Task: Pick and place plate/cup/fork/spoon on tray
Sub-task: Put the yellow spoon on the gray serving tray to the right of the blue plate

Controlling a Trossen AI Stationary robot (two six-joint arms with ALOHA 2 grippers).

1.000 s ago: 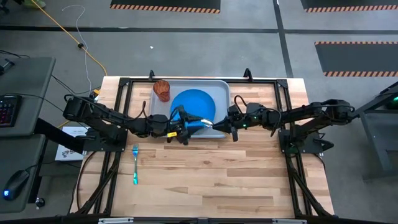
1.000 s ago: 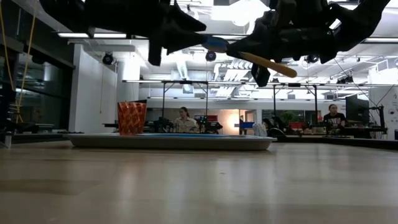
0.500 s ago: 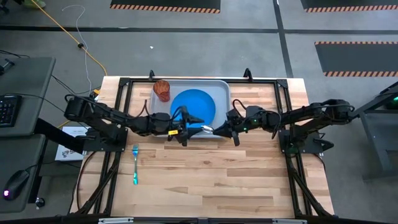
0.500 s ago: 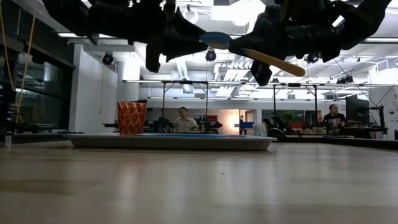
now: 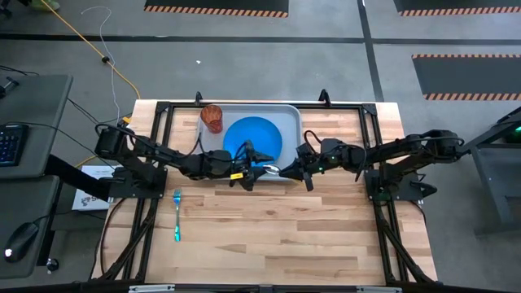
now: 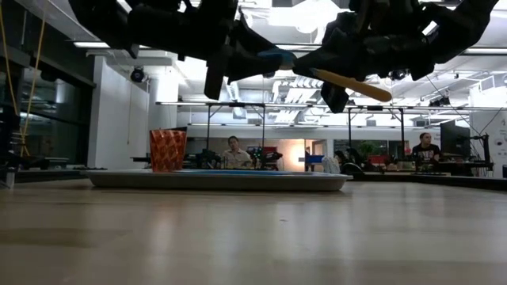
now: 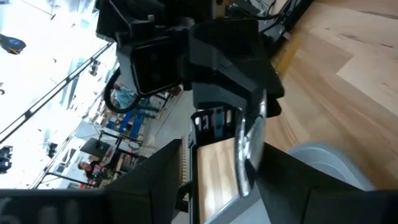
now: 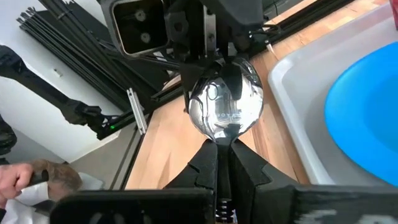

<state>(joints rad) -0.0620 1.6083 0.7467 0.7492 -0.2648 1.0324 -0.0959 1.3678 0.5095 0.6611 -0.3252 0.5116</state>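
Note:
My left gripper should hold the spoon's bowl while my right gripper takes the orange handle (image 6: 353, 85), because my right gripper is pinching the spoon's neck too close to the bowl.
My right gripper (image 5: 288, 169) is shut on the spoon (image 8: 227, 107) above the tray's near rim (image 5: 281, 179). The spoon's silver bowl (image 5: 272, 168) points toward the table's left and its orange handle (image 6: 353, 83) sticks out below the gripper. My left gripper (image 5: 254, 159) is open, its fingers standing on either side of the bowl, which shows edge-on in the left wrist view (image 7: 247, 147). Whether it touches the bowl I cannot tell. The blue plate (image 5: 252, 137) and the reddish-brown cup (image 5: 212, 118) stand on the tray. The teal-handled fork (image 5: 177, 216) lies on the table. My right gripper pinches the spoon's neck just behind the bowl (image 8: 219, 144) between its two fingers. The fingers come about level from the table's right. The spoon is lifted clear, its bowl forward of the fingertips and its orange handle slanting back and down past the gripper (image 6: 372, 89).
The tray (image 5: 291, 114) lies at the table's far middle, inside a black frame (image 5: 163, 110). Bare wooden tabletop (image 5: 285, 236) fills the near half. People sit in the room beyond the table (image 6: 234, 150).
My left gripper has gone toward the table's right edge, toward the spoon, and its open fingers now stand around the spoon's bowl. My right gripper has kept its hold and stayed almost in place.

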